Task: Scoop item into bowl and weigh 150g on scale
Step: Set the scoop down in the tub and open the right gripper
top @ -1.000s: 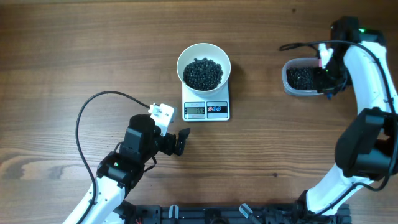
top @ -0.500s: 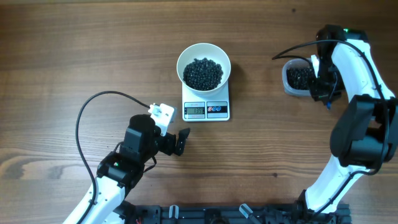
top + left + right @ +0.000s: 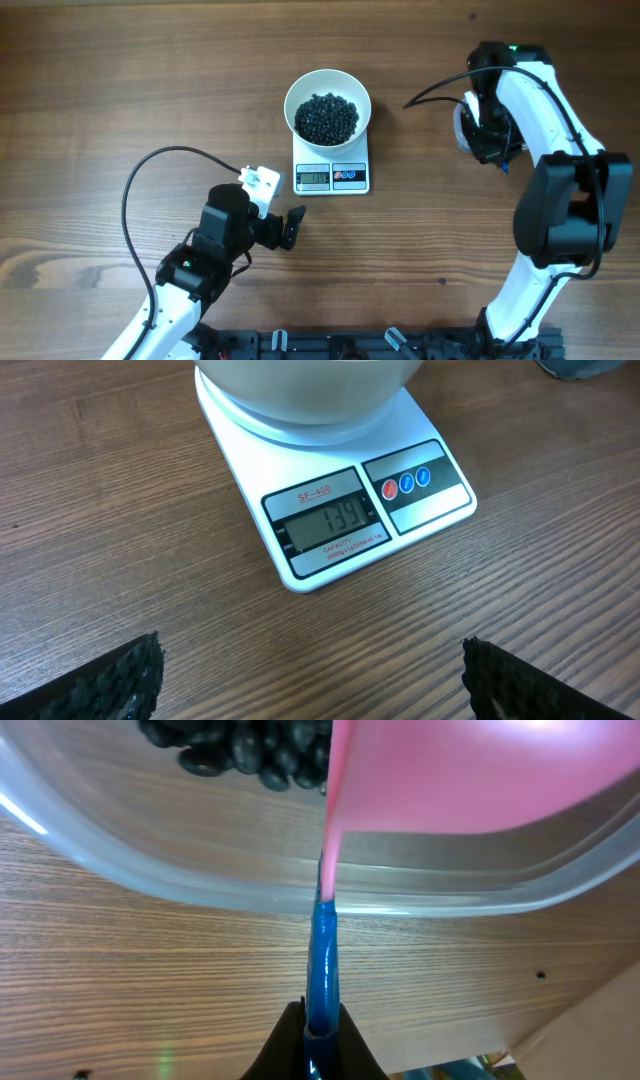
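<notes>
My right gripper should set the pink scoop in the tub, as it tips up toward that gripper's wrist, and take the blue handle [image 3: 324, 952] with the scoop pointing down.
The white bowl [image 3: 291, 100] stands on the white scale [image 3: 350, 176], heaped with the item, tiny black beans [image 3: 327, 117]. In the left wrist view the scale [image 3: 340, 530] shows 139 beneath the bowl [image 3: 300, 390]. My left gripper [image 3: 290, 228] [image 3: 312, 685] rests open near the scale's front, with nothing between its fingers. My right gripper [image 3: 488, 128] [image 3: 320, 1020] is shut on the blue handle [image 3: 322, 955] of a pink scoop [image 3: 480, 770], which hangs over the clear tub [image 3: 200, 890]. More beans [image 3: 240, 745] lie in the tub. The scoop's inside is hidden.
The clear tub [image 3: 461, 125] sits at the right, mostly covered by my right arm. A black cable [image 3: 135, 180] loops across the wood at the left of my left arm. A cable [image 3: 430, 95] also trails from the right arm.
My right arm has swung left across the tub with the scoop in its grip. The left arm, bowl and scale have not moved.
</notes>
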You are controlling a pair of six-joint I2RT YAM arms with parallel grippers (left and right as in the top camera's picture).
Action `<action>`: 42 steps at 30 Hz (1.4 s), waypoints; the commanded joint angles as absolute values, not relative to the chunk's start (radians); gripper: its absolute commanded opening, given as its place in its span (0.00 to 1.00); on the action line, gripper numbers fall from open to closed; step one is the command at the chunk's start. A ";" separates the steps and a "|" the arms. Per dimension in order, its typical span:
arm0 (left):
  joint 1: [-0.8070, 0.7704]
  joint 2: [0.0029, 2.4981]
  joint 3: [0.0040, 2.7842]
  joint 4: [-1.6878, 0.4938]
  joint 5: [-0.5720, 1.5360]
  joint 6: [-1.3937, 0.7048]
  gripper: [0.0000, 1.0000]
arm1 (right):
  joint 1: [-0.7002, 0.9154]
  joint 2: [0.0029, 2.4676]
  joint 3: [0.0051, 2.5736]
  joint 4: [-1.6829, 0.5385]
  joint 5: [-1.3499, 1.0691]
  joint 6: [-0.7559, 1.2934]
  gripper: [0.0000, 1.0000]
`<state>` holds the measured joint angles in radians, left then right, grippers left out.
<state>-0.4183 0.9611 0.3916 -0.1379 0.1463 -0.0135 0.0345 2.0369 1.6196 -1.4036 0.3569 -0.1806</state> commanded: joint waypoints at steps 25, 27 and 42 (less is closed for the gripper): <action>-0.414 0.956 0.388 -0.136 0.140 -0.023 1.00 | -0.043 1.906 1.629 -1.427 0.000 0.087 0.49; -0.414 0.956 0.388 -0.136 0.140 -0.023 1.00 | -0.043 1.872 1.629 -1.427 -0.024 0.141 0.49; -0.414 0.956 0.388 -0.136 0.140 -0.023 1.00 | 0.187 1.611 1.478 -1.381 -0.003 1.293 0.62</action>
